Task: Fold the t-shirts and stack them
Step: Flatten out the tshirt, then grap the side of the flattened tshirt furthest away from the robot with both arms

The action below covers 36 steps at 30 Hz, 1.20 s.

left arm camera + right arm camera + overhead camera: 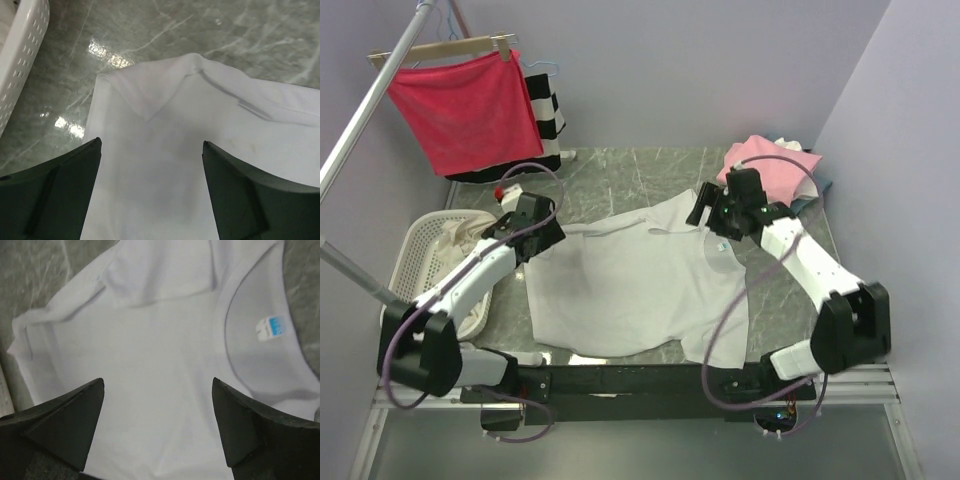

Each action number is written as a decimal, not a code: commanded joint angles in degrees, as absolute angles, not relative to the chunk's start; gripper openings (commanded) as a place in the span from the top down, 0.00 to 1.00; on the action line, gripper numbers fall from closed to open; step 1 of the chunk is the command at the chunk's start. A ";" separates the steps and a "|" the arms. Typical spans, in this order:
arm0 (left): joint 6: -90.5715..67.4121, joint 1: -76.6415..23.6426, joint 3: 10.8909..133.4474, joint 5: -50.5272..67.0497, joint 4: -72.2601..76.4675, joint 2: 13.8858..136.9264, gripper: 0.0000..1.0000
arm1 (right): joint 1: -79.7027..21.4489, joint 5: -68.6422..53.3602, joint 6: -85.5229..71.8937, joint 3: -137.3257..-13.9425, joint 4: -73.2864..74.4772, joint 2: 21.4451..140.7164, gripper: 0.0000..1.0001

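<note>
I will close my left gripper on the tip of the folded-over corner [547,254] [148,117] of the white t-shirt, at the back edge close to the white basket.
A white t-shirt [635,285] lies spread on the grey marble table, its neck with a small blue label [714,242] toward the right. My left gripper [532,232] is open and empty over the shirt's left edge [150,175], where a corner is folded over. My right gripper [717,215] is open and empty above the shirt beside the collar [165,405]; the label also shows in the right wrist view [272,328]. A pink t-shirt [775,165] lies on other folded cloth at the back right.
A white perforated basket [420,255] holding cloth stands at the left; its wall shows in the left wrist view [22,60]. A red cloth on a wooden hanger [465,105] and a black-and-white striped garment [545,110] hang from a rack at the back left.
</note>
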State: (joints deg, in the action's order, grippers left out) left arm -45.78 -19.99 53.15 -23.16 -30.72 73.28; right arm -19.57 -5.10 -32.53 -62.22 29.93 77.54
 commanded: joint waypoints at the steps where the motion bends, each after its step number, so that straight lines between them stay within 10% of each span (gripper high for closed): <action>1: -40.61 -17.40 53.18 -19.87 -24.18 79.09 0.14 | -15.65 -9.75 -28.83 -70.10 24.43 88.38 0.07; 36: -38.06 -16.87 54.14 -29.27 -16.79 94.92 0.62 | -10.81 -19.69 -24.61 -77.52 23.11 103.10 0.13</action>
